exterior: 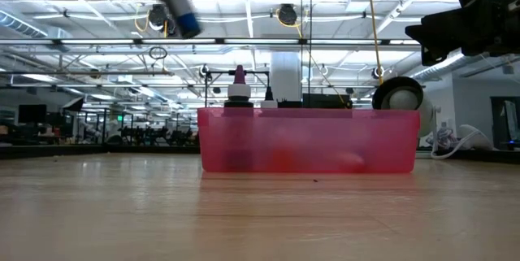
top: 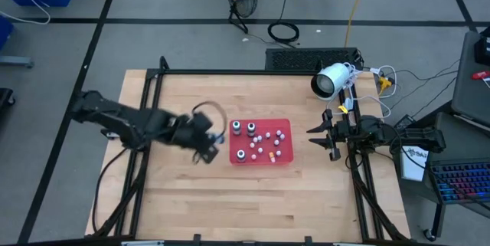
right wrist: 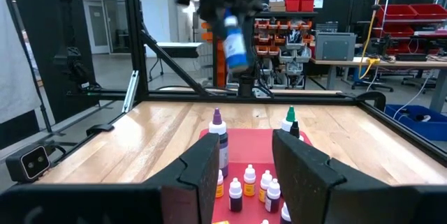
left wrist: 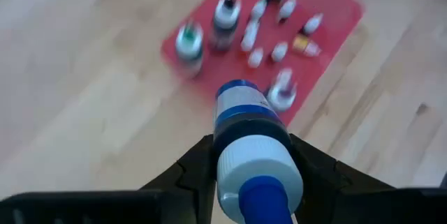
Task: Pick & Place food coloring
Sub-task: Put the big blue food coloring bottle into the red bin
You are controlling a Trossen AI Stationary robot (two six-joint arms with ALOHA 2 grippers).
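Observation:
I will use my left gripper to set the blue food coloring bottle down in the tray (top: 241,143) (left wrist: 235,83) between the green bottle and the purple bottle.
A blue food coloring bottle (left wrist: 246,116) with a whitish top hangs in the air left of the red tray (top: 260,121), with my left gripper (top: 205,142) shut on it. The low view shows it (exterior: 185,22) high above the table. A green bottle (left wrist: 188,39), a dark one (left wrist: 225,15) and a purple one (left wrist: 281,91) stand upright on their bases in the tray. My right gripper (top: 315,136) waits open at the table's right edge, pointing level toward the tray. My left gripper pinches the blue bottle's upper part, by the whitish cap (left wrist: 255,165), between its two fingers (left wrist: 198,165), one on each side. The fingers slant down from the table's left. The bottle is lifted clear and tilted, its base (right wrist: 237,62) pointing down toward the tray.
Several small dropper bottles (top: 268,142) with white tops also stand in the tray. A white lamp (top: 331,81) sits at the table's far right corner. Bare wood lies left of and in front of the tray. A black frame (top: 230,72) borders the table.

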